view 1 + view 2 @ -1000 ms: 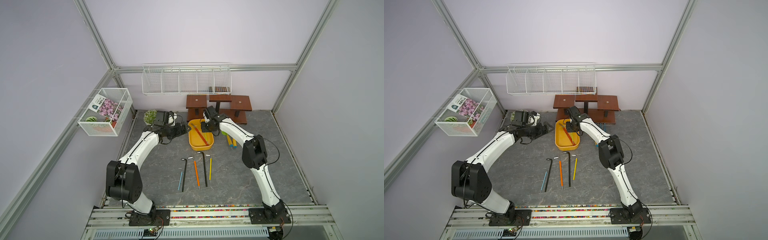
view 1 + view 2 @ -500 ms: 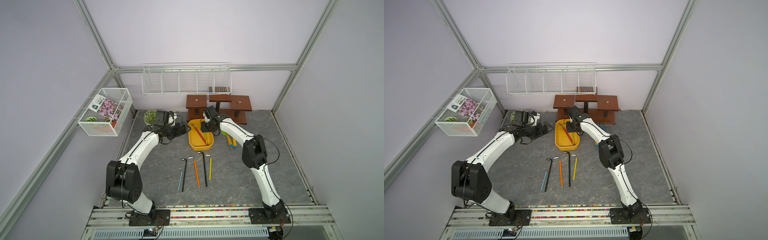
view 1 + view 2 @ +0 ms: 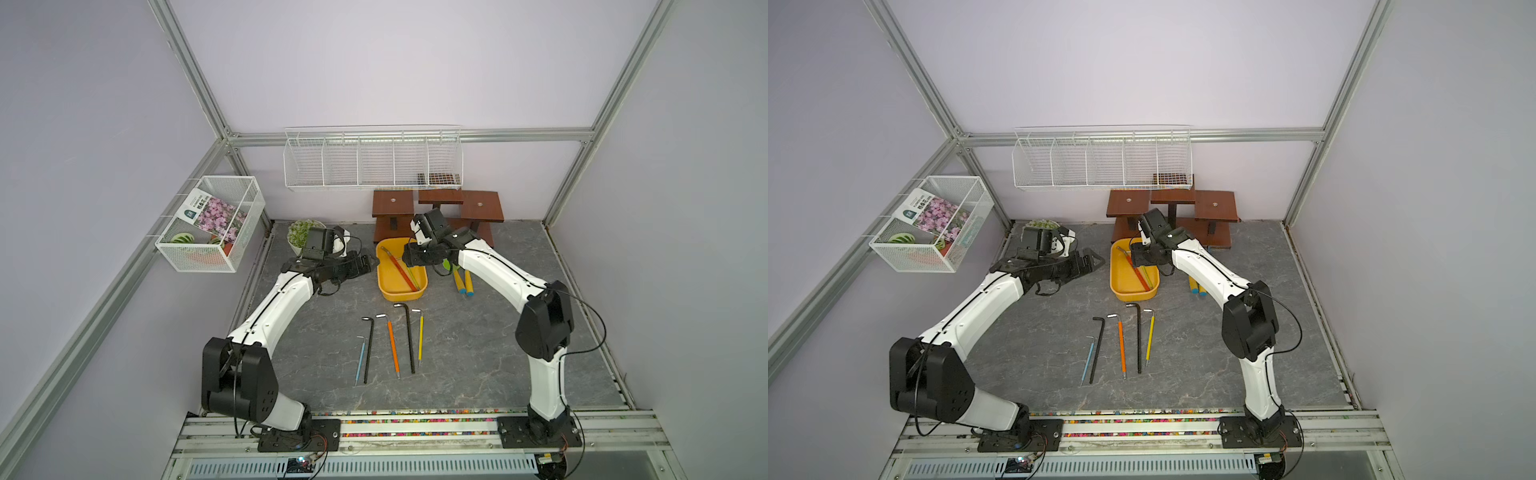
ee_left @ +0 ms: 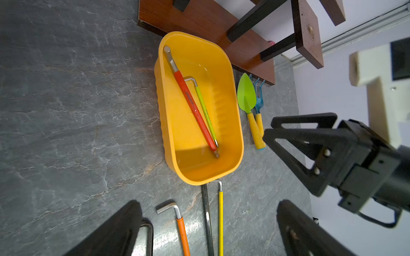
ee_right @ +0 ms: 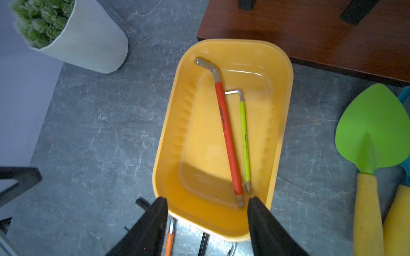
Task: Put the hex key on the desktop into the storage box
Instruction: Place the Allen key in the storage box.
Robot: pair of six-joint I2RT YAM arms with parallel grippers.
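The yellow hex key beside the long black one is next for my right gripper, to close on the sleeve's half nearer the bend (image 3: pixel 421 330).
The yellow storage box (image 3: pixel 401 296) (image 3: pixel 1133 296) stands at the back middle of the grey desktop (image 3: pixel 478 365). A red-sleeved hex key (image 5: pixel 227 137) (image 4: pixel 193 106) and a thinner green-sleeved hex key (image 5: pixel 244 141) (image 4: pixel 206 115) lie loose inside it. Several more hex keys lie in a row in front of the box, among them an orange one (image 3: pixel 392 347), a long black one (image 3: pixel 410 336) and a yellow one (image 3: pixel 420 336). My right gripper (image 5: pixel 207 200) (image 3: pixel 409 259) hovers open over the box, holding nothing. My left gripper (image 4: pixel 208 206) (image 3: pixel 370 264) stands open just left of the box, also holding nothing.
A potted plant (image 3: pixel 301 232) in a white pot stands behind my left gripper. Brown wooden stools (image 3: pixel 436 208) stand right behind the box. A green trowel and a blue rake with yellow handles (image 3: pixel 461 282) lie right of it. White wire baskets (image 3: pixel 372 158) hang on the walls.
My right gripper's jaws have opened above the box, and the green hex key now lies free inside it. My right gripper has risen, while my left has barely moved.
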